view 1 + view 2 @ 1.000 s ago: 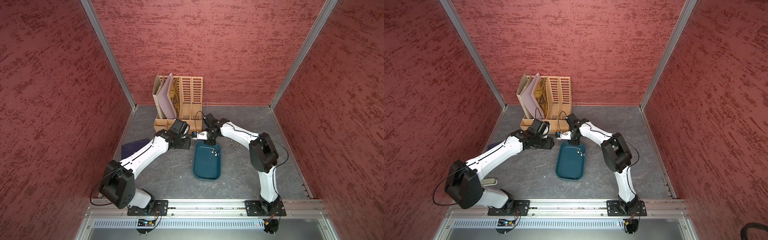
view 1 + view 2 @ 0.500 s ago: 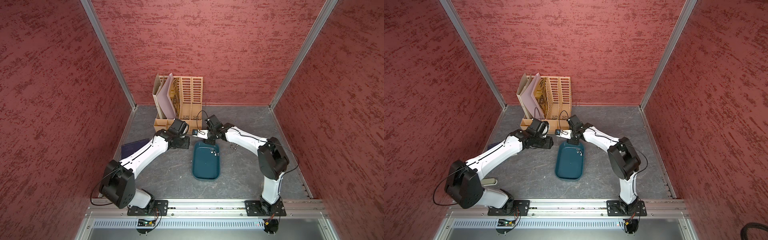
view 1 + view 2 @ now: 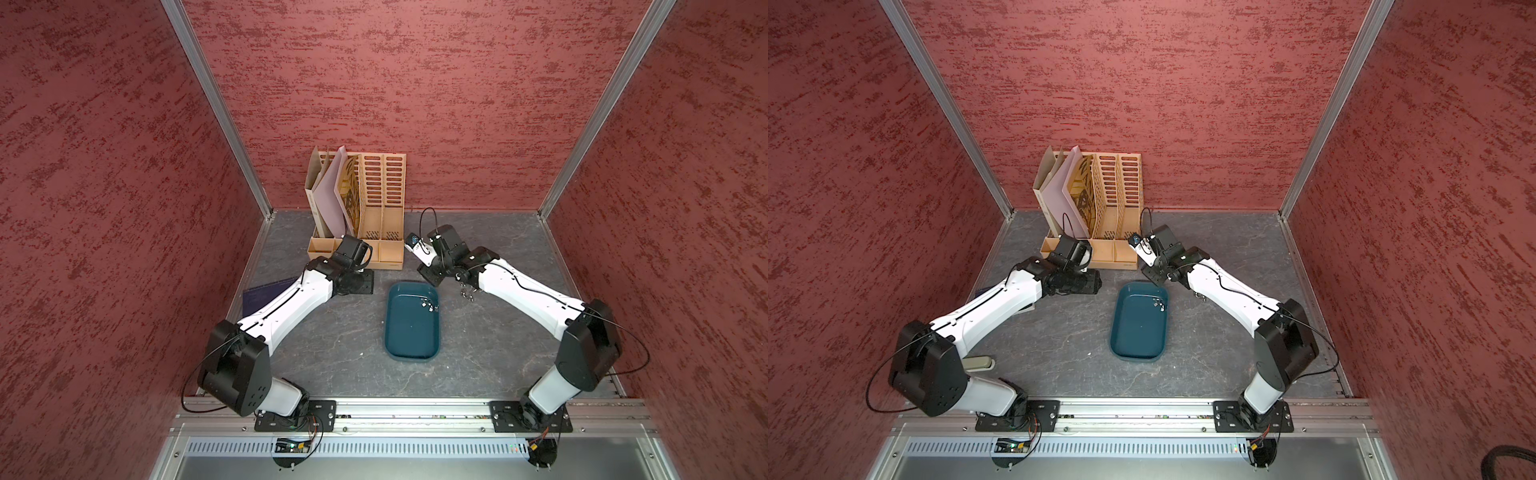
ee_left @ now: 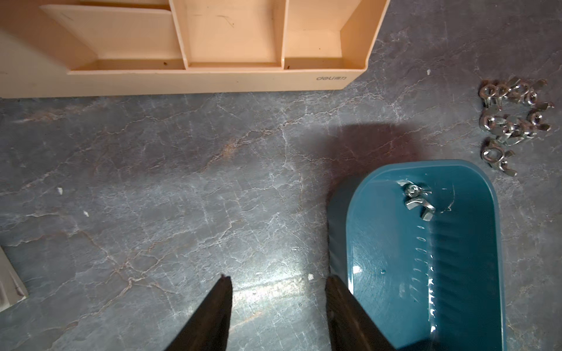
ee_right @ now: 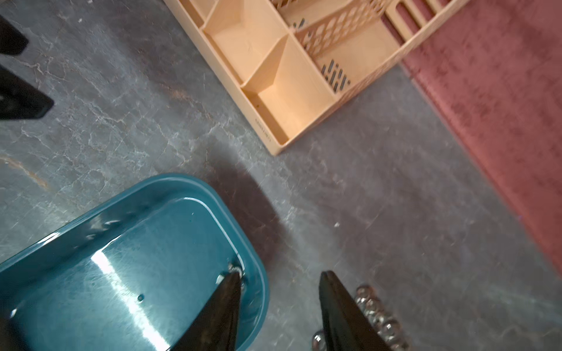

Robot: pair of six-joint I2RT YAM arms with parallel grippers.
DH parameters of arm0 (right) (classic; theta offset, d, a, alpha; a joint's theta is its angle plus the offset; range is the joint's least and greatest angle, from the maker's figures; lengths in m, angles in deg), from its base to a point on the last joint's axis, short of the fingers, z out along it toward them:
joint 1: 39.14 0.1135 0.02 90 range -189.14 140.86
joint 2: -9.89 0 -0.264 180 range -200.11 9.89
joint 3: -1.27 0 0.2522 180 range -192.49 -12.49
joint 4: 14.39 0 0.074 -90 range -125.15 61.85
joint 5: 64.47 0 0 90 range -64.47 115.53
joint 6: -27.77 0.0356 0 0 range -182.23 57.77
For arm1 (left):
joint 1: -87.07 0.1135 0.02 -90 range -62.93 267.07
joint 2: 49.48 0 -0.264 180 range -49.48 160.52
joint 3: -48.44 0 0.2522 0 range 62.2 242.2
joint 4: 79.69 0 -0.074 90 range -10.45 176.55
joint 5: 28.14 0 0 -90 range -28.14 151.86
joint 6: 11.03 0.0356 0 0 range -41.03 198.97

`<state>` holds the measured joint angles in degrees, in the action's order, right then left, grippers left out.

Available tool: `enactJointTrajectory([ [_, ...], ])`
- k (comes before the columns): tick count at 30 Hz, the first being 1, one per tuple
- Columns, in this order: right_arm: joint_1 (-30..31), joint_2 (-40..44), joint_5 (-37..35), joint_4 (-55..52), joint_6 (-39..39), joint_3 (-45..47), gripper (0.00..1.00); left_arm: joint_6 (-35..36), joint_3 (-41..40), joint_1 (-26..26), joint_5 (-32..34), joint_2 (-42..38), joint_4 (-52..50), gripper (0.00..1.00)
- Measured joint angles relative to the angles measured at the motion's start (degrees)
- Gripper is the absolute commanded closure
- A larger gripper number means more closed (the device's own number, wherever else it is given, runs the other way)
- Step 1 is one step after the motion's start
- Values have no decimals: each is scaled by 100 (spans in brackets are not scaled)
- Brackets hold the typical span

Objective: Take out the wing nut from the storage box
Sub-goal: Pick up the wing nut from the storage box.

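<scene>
The robot's right gripper needs to next close on a wing nut inside the storage box [image 3: 426, 304] [image 5: 235, 273], near the far corner beside the pile on the table.
The storage box [image 3: 409, 336] [image 3: 1137, 334] is a shallow dark teal tray in the middle of the table. Two small metal wing nuts [image 3: 428, 305] [image 3: 1158, 303] [image 4: 418, 200] lie near its far right corner. My right gripper [image 5: 279, 275] [image 3: 431, 275] is open and empty, astride the tray's [image 5: 106, 273] far right rim. One finger hangs over the nuts [image 5: 234, 269] inside, the other beside a pile of wing nuts [image 5: 374, 310] [image 3: 467, 291] [image 4: 514, 115] on the table. My left gripper [image 4: 276, 279] [image 3: 359, 282] is open and empty, just left of the tray [image 4: 395, 258].
A tall beige slotted file organiser [image 3: 374, 216] [image 4: 213, 45] [image 5: 289, 76] with folders stands behind the tray at the back wall. A dark blue pad [image 3: 266, 293] lies at the left edge under my left arm. Red walls close in three sides.
The right arm's elbow has swung out to the right while its gripper stayed by the tray's far end. The left arm has moved slightly to the left.
</scene>
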<state>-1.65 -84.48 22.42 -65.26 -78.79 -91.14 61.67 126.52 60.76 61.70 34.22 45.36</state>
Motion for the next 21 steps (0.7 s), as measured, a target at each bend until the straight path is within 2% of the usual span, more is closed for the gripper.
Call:
enactJointTrajectory([
  [9, 422, -153, 13, -883, 1178, 7, 55, -48, 0, 33, 26, 188, 105, 47],
  [21, 549, -1305, -144, -896, 1550, -52, 58, -46, -2, 103, 24, 190, 142, 47],
])
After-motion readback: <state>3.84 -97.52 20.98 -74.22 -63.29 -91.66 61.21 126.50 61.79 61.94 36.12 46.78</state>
